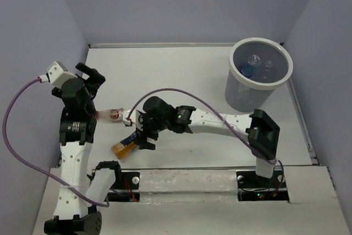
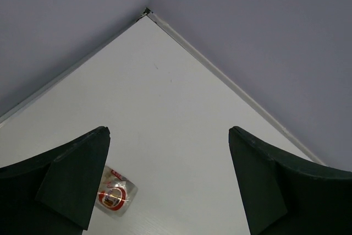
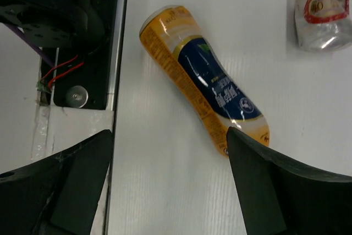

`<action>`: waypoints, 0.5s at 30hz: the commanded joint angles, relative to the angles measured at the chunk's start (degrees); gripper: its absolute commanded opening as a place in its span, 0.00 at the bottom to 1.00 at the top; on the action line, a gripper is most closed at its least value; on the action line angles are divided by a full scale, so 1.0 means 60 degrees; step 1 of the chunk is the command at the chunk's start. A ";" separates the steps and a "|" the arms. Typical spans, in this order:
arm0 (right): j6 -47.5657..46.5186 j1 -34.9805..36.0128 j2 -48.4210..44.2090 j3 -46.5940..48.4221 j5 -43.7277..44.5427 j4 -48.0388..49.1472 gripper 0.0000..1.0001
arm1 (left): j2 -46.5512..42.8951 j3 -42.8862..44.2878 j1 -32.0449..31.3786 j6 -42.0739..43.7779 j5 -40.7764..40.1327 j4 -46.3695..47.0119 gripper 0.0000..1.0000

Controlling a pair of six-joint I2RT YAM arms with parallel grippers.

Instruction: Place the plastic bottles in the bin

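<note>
I should close my right gripper on the dark blue label point(image 1: 130, 139) point(image 3: 216, 80) around the middle of the orange-yellow bottle.
An orange-yellow bottle with a dark blue label point(image 1: 123, 147) lies on the table near the front edge. My right gripper point(image 1: 144, 134) hovers open just above and right of it. In the right wrist view the bottle point(image 3: 203, 81) lies diagonally ahead of the open gripper point(image 3: 169, 133), its lower end beside the right finger point(image 3: 275, 185). A clear bottle with a red label point(image 1: 113, 115) lies further back; it also shows in the right wrist view point(image 3: 322, 9) and the left wrist view point(image 2: 113, 193). My left gripper point(image 1: 91, 78) is open and empty point(image 2: 169, 130). The bin point(image 1: 242, 94) stands back right with clear bottles point(image 1: 256, 61) inside.
Grey walls close in the table on the left, back and right. The left arm's black base plate point(image 3: 71, 26) lies just beside the orange-yellow bottle. A purple cable point(image 1: 181, 93) arcs over the right arm.
</note>
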 commanded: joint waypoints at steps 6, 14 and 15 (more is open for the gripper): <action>-0.2299 0.0471 0.2492 0.3179 0.0990 -0.1056 0.92 | -0.0640 -0.0203 0.0585 0.0085 0.1781 0.0394 0.99; -0.3076 0.0471 0.4399 0.4997 0.1035 -0.2242 0.92 | -0.1505 -0.0189 0.0511 0.0452 0.1604 0.0394 0.99; -0.3076 0.0471 0.4589 0.5041 0.0963 -0.2272 0.92 | -0.1476 -0.0276 0.0497 0.0438 0.1720 0.0437 0.99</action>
